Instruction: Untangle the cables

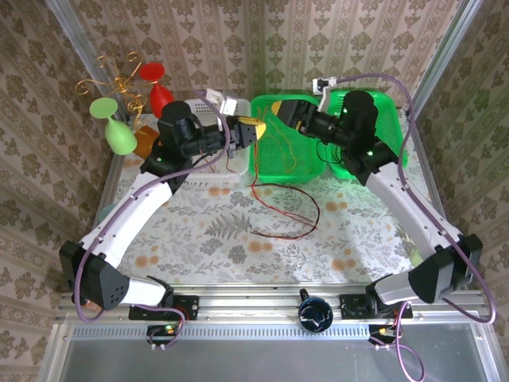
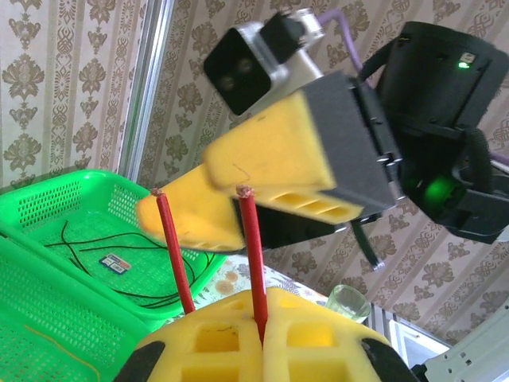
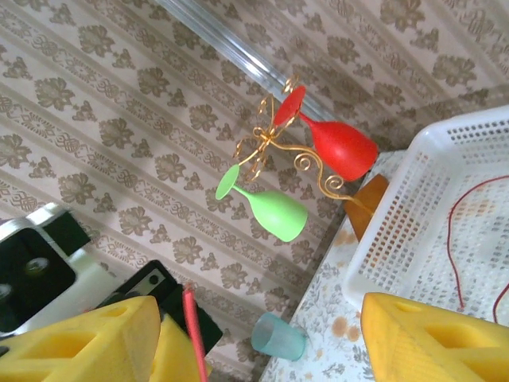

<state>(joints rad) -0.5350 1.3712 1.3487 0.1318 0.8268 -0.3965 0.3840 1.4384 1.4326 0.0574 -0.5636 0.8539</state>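
I can see two red cable ends rising together at my left gripper's fingers, so next I close my right gripper on the outer red cable end [image 2: 170, 243] and pull it away from the other.
My left gripper [image 2: 262, 322] is raised above the table and shut on a thin red cable [image 2: 253, 255], whose tip sticks up from between the yellow pads. A second red strand [image 2: 171, 251] rises just left of it. From the left gripper [image 1: 254, 127] the red cable [image 1: 290, 211] hangs down to a loose loop on the table. My right gripper [image 1: 280, 111] faces the left one at close range. It is open [image 3: 262, 342], with nothing between its fingers [image 3: 433, 338], and the red cable end [image 3: 191, 334] stands by its left finger. Thin black cables [image 2: 119, 259] lie in a green basket.
Two green baskets [image 1: 296, 163] [image 1: 390, 119] stand at the back, below the grippers. A white basket [image 1: 208, 177] at the back left holds red wire [image 3: 452, 239]. A stand with red and green glasses [image 1: 119, 131] is in the far left corner. A small blue cup [image 3: 278, 338] lies nearby.
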